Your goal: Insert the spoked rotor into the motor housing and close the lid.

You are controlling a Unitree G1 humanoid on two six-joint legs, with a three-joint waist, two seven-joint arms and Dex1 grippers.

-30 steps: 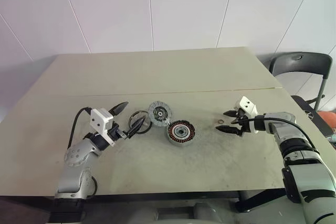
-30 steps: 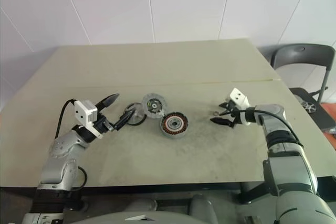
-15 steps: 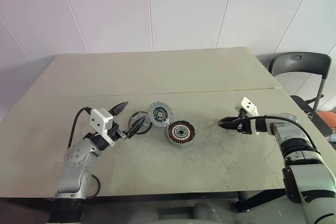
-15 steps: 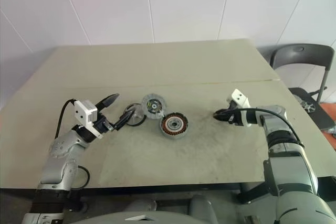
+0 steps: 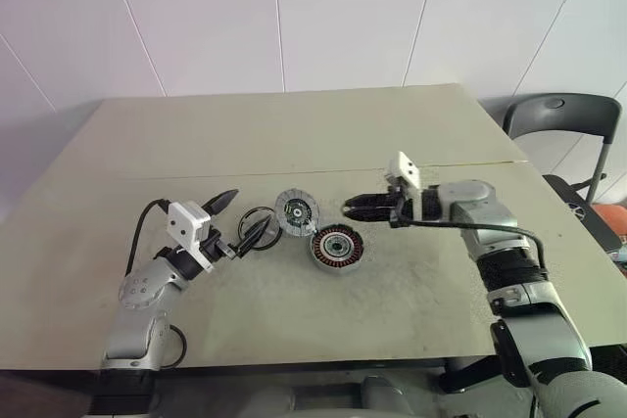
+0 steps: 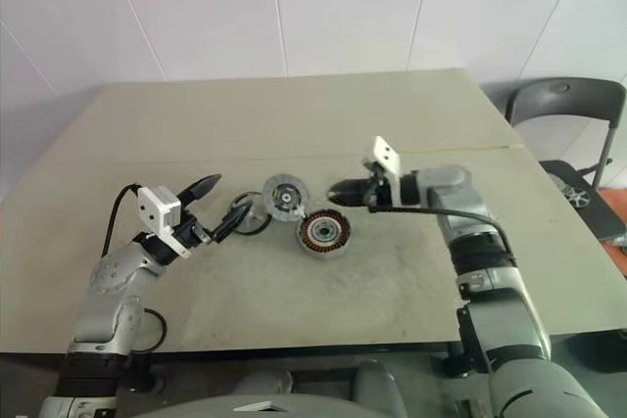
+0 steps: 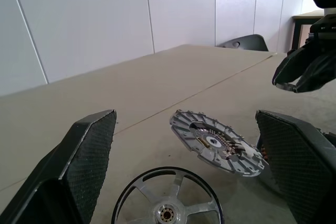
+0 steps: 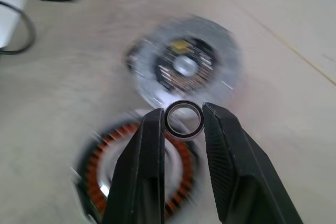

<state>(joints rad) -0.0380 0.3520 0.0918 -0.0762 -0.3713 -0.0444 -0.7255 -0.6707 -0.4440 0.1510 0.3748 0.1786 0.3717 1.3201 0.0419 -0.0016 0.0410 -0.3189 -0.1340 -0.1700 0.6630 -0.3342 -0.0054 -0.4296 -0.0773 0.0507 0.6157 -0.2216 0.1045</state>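
I need to let go of the small dark metal ring with my right gripper in the centre of the motor housing (image 5: 336, 246) (image 8: 140, 172), inside the copper windings.
The spoked rotor (image 5: 260, 222) lies flat on the table, between the spread fingers of my open left gripper (image 5: 240, 217). Just right of it, the lid (image 5: 297, 210) lies with its ribbed rim up. The motor housing (image 5: 337, 247), with its copper windings, sits nearer me and to the right of the lid. My right gripper (image 5: 349, 209) hovers just above and behind the housing, pointing left. It is shut on a small dark metal ring (image 8: 184, 119). In the right wrist view the lid (image 8: 184, 66) and housing (image 8: 136, 177) lie beyond that ring.
The beige table (image 5: 294, 134) has a seam across its middle and open room on all sides of the parts. A dark chair (image 5: 563, 119) stands past the table's right edge.
My right gripper shut on the small ring at the table's right side. It then swung left and upward with it to a spot over the housing. The left arm stayed still.
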